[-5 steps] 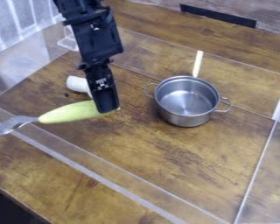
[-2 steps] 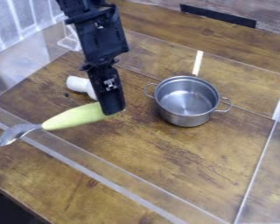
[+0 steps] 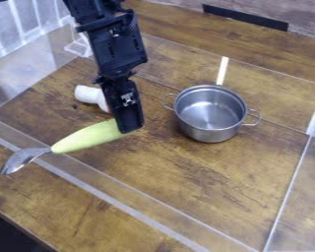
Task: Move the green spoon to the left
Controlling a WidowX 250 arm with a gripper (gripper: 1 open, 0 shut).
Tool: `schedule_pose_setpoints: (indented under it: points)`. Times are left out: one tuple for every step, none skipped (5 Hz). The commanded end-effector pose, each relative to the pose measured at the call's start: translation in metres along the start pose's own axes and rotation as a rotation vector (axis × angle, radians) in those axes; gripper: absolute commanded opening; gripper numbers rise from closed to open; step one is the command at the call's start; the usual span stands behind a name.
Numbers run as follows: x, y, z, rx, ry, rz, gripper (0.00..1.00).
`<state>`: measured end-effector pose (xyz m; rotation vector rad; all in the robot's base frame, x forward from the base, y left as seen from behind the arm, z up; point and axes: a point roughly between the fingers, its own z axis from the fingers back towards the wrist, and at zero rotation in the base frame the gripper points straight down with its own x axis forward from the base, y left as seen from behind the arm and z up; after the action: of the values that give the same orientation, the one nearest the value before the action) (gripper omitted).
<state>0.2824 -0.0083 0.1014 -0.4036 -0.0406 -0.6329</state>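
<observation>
The green spoon is held by its handle end in my gripper, with its bowl pointing toward the clear wall, so I should put the spoon down and grip nearer the spoon's bowl [image 3: 66, 146].
The green spoon [image 3: 82, 139] has a thick yellow-green handle and a small silver bowl [image 3: 21, 161]. It is held slanted in the air, bowl end low at the left, handle end raised toward the right. My black gripper [image 3: 126, 123] reaches down from the upper left and is shut on the spoon's handle end. The fingertips themselves are hard to separate from the handle.
A steel pot [image 3: 209, 111] with side handles stands right of the gripper. A thin pale wooden stick [image 3: 222, 71] lies behind the pot. A white object [image 3: 90, 94] sits behind the gripper. A clear low wall [image 3: 147, 212] runs along the table's front.
The gripper has shifted slightly right and toward the front with the spoon. The spoon's bowl moved right and nearer through the air, and the handle tilts more steeply.
</observation>
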Motion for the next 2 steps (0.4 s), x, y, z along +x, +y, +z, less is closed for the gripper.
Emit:
schedule_pose_setpoints:
  points:
    - [0.000, -0.001, 0.008, 0.017, -0.019, -0.012, 1.00]
    - [-0.003, 0.007, -0.002, 0.003, -0.007, -0.009, 1.00]
